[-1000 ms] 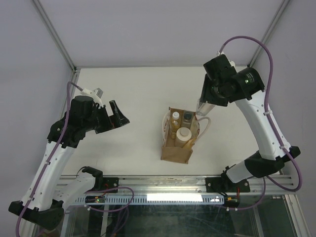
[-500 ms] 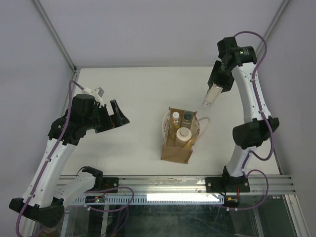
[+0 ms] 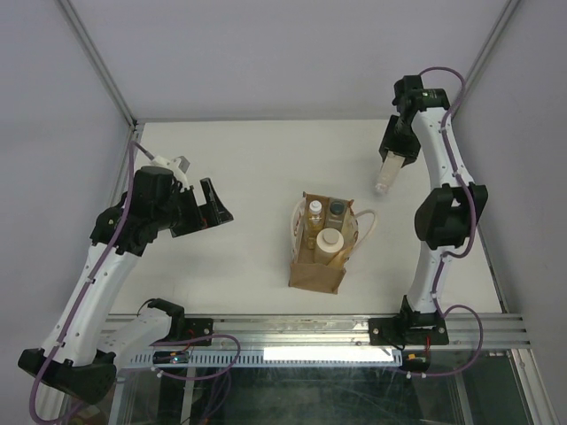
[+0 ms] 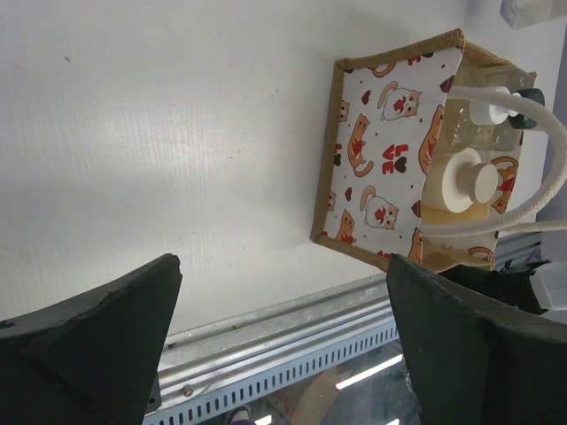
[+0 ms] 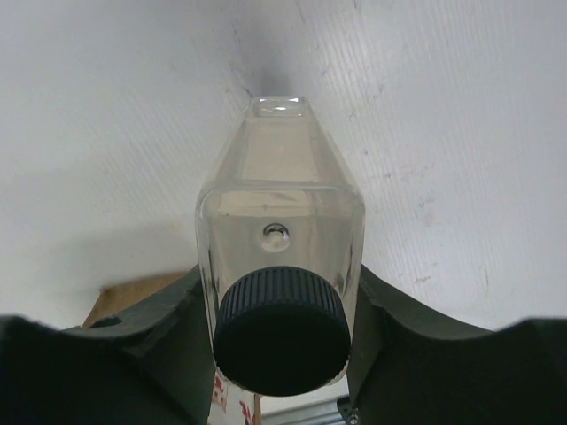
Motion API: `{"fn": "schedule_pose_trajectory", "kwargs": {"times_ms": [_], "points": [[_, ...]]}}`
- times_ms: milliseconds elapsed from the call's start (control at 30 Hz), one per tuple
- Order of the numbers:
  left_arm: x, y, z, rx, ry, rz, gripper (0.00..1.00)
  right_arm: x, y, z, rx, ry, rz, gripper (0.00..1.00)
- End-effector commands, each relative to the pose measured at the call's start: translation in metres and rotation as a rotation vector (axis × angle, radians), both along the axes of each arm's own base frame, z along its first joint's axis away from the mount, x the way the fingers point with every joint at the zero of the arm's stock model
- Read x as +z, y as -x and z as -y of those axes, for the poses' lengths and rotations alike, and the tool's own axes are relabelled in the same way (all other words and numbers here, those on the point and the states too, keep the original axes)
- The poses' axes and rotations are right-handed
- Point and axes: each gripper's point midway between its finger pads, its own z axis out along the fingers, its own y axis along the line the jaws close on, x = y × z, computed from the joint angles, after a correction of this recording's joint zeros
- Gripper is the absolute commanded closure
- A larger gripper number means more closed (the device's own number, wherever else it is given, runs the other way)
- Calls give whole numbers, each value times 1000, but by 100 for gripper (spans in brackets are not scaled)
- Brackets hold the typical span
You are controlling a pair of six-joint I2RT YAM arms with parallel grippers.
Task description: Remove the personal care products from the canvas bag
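Note:
The robot's right gripper will release the clear-beige bottle, now held tilted over the table, on the bare table (image 3: pixel 380 187) (image 5: pixel 275 99) behind the canvas bag's nearest cream handle.
The tan canvas bag (image 3: pixel 317 270) stands at the table's middle, its cream handles (image 3: pixel 365 228) hanging to its sides. Inside it are an amber bottle with a white cap (image 3: pixel 314 211), a clear bottle with a dark cap (image 3: pixel 337 211) and a wide cream bottle (image 3: pixel 330 241). The bag (image 4: pixel 381 168) also shows in the left wrist view. My right gripper (image 3: pixel 391 161) is shut on a clear-beige bottle with a dark cap (image 5: pixel 279 257), held tilted over the table at the back right, away from the bag. My left gripper (image 3: pixel 215 204) is open and empty, left of the bag.
Metal frame posts stand at the back corners (image 3: pixel 133 119). An aluminium rail (image 3: pixel 292 329) runs along the table's near edge. The bag's side shows a cat print (image 4: pixel 390 159) in the left wrist view.
My right gripper has carried the clear bottle from above the bag down and away to the back right. The left arm has barely moved.

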Motion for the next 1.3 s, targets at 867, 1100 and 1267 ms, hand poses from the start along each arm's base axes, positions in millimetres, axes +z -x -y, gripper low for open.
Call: {"fn": "schedule_pose_trajectory", "kwargs": {"times_ms": [867, 1100, 1267], "points": [[15, -8, 2, -8, 11, 71, 1, -7, -61, 8, 92, -3, 102, 29], [15, -9, 3, -25, 4, 80, 1, 37, -18, 4, 66, -34, 141, 20], [13, -10, 9, -52, 28, 80, 1, 37, 50, -12, 89, -99, 153, 19]]}}
